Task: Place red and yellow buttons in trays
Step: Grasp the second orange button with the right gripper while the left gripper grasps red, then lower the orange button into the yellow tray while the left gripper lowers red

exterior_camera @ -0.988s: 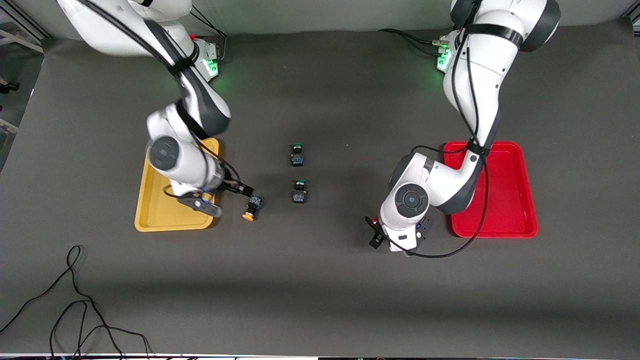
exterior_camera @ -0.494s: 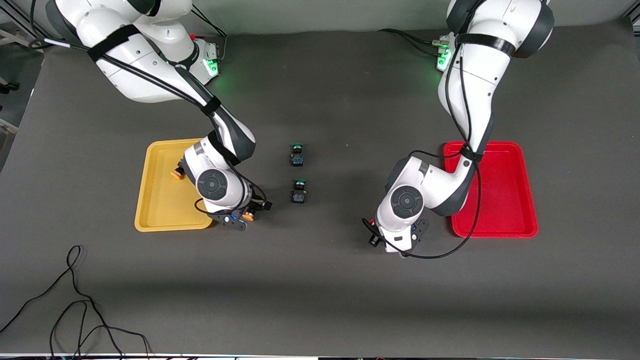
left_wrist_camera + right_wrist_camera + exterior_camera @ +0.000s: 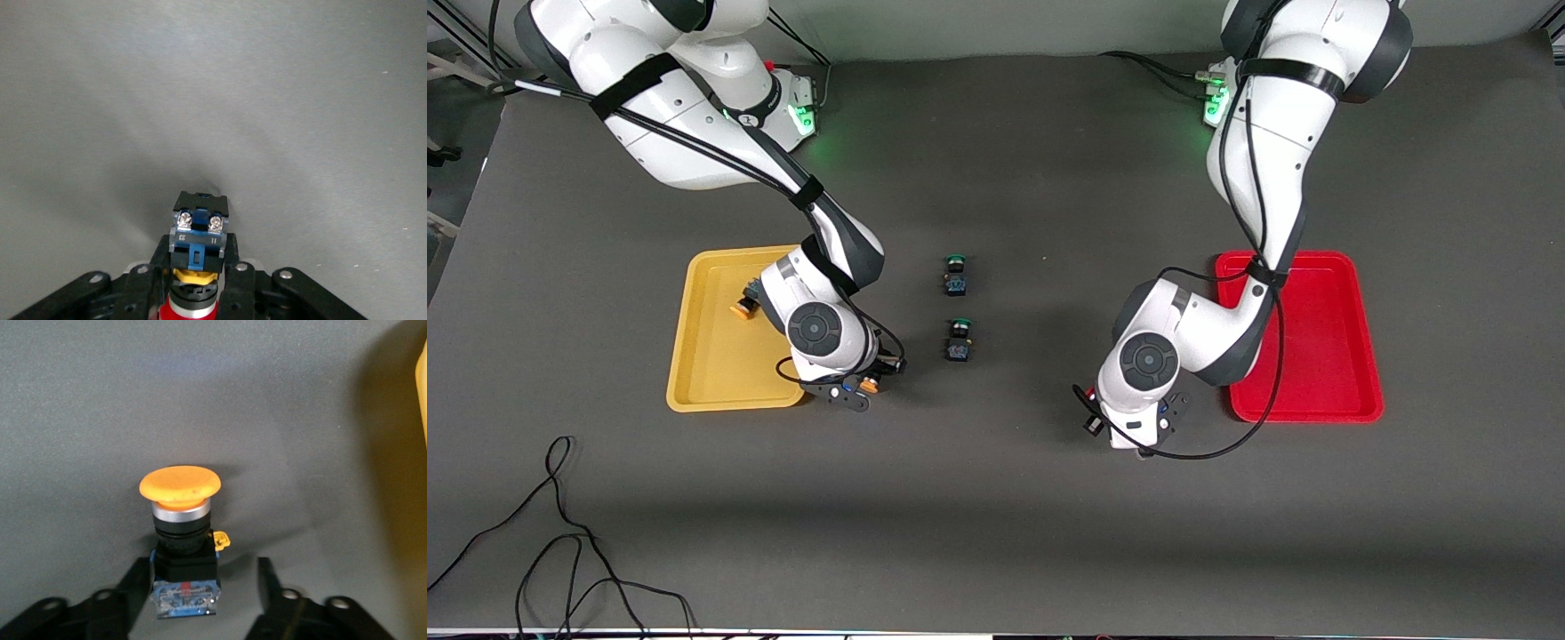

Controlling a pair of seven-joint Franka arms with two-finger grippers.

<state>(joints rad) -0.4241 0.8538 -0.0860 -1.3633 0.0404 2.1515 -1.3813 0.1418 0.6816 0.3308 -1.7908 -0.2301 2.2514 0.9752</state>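
Observation:
Next, my left gripper sets the red button down and releases it, letting it rest close to the middle of the red tray (image 3: pixel 1320 335).
My left gripper (image 3: pixel 1093 418) is low at the table, nearer the middle than the red tray (image 3: pixel 1356 331). In the left wrist view it (image 3: pixel 198 253) is shut on a red-capped button (image 3: pixel 199 230), with its dark blue body sticking out past the fingertips. My right gripper (image 3: pixel 874 373) is low beside the yellow tray (image 3: pixel 694 356). Its open fingers (image 3: pixel 203 565) straddle an orange-yellow button (image 3: pixel 180 487) on the mat (image 3: pixel 869 385). A second orange-yellow button (image 3: pixel 740 308) lies in the yellow tray. The other red button is out of view.
Two green-capped buttons (image 3: pixel 955 263) (image 3: pixel 959 327) lie mid-table between the arms. The yellow tray's rim (image 3: pixel 421 393) shows close by in the right wrist view. Black cables (image 3: pixel 560 542) lie at the table's near edge toward the right arm's end.
My right arm swung from over the yellow tray to the orange-yellow button on the mat and came down round it. My left gripper sank slightly onto the red button, leaving its cap partly in view.

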